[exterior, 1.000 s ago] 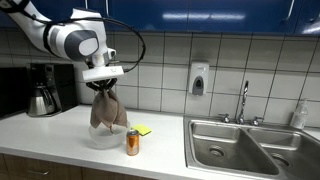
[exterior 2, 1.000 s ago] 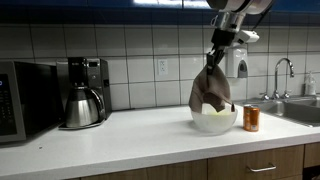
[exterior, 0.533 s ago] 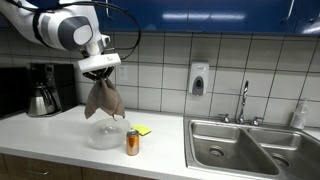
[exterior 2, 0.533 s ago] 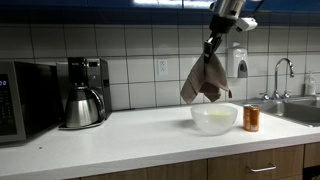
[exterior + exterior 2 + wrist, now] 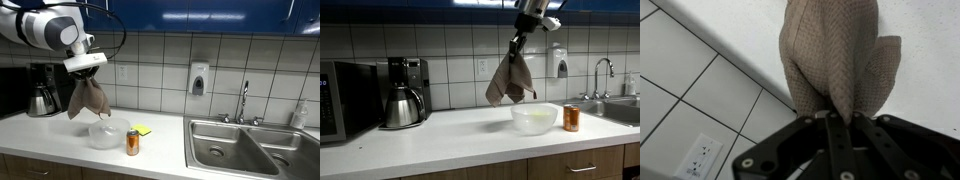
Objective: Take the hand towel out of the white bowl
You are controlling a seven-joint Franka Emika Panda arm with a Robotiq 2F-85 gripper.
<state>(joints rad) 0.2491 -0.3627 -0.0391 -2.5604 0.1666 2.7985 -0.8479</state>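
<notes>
Next, I release the towel on the counter (image 5: pixel 65 127) beside the white bowl, just in front of the coffee maker.
The brown hand towel (image 5: pixel 88 98) hangs in the air from my gripper (image 5: pixel 86 76), well above the counter. It also shows in the other exterior view (image 5: pixel 510 80) and in the wrist view (image 5: pixel 835 55). My gripper (image 5: pixel 518 46) is shut on the towel's top, as the wrist view (image 5: pixel 837 118) shows. The white bowl (image 5: pixel 104 134) stands empty on the counter, below and to the side of the towel; it also shows in the other exterior view (image 5: pixel 534 118). The towel is clear of the bowl.
An orange can (image 5: pixel 132 142) (image 5: pixel 571 119) stands beside the bowl. A yellow sponge (image 5: pixel 142 130) lies near the steel sink (image 5: pixel 245 150). A coffee maker (image 5: pixel 405 92) and a microwave (image 5: pixel 344 100) stand on the counter against the tiled wall. A soap dispenser (image 5: pixel 198 79) hangs on the wall.
My gripper has lifted the towel out of the bowl and carried it sideways toward the coffee maker. The bowl now stands empty.
</notes>
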